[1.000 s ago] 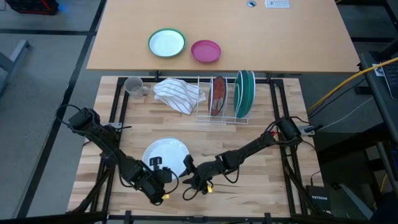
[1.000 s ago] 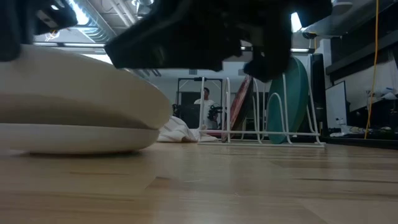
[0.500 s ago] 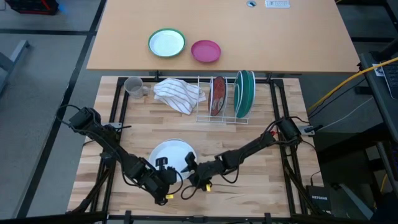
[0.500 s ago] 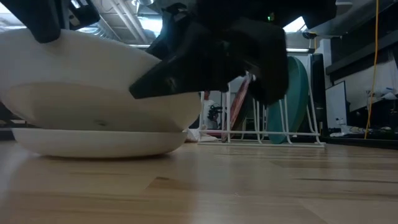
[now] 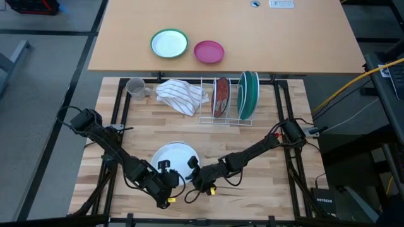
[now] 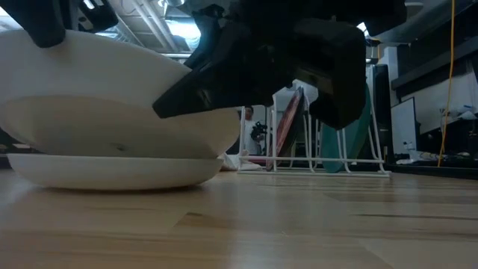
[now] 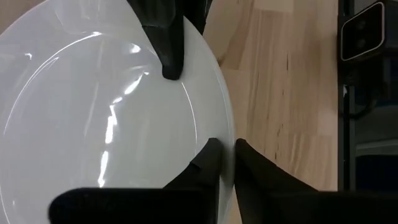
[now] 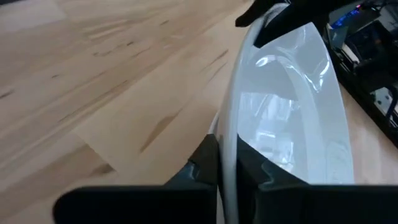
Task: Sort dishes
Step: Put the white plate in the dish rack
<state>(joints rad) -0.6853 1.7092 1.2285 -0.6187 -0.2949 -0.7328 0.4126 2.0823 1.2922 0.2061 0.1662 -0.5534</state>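
The upper white plate leans low over the lower plate, so the robot's right gripper will tilt it steeper while the left gripper takes hold again of the upper plate's near rim (image 7: 225, 121) to carry it.
Two white plates are stacked near the table's front edge; the upper plate (image 6: 112, 97) sits over the lower one (image 6: 112, 170). From above they show as one white disc (image 5: 175, 156). My left gripper (image 5: 166, 171) is shut on the upper plate's near rim. My right gripper (image 5: 193, 167) is shut on its near-right rim. At the back, a red-brown plate (image 5: 221, 96) and a dark green plate (image 5: 248, 93) stand on edge in a wire rack (image 5: 208, 117). My left gripper pinches the upper white plate's rim (image 7: 225, 138) between its two fingers, one on the plate's face and one beneath. It comes in low from the near-left. The plate is not clear of the lower one. My right gripper pinches the same plate's rim (image 8: 229, 134) between its two fingers, one on each face. It comes in low from the near-right, a short way along the rim from the left gripper.
A grey mug (image 5: 135, 87) and a striped cloth (image 5: 182, 94) lie at the back left of the wooden top. On the far table sit a small green-rimmed plate (image 5: 169, 43) and a pink bowl (image 5: 208, 52). Bare wood lies between the plates and the rack.
My left gripper has tilted the upper white plate on the lower one and slid both a little toward the table's right. My right gripper has come up against the plate's near-right rim.
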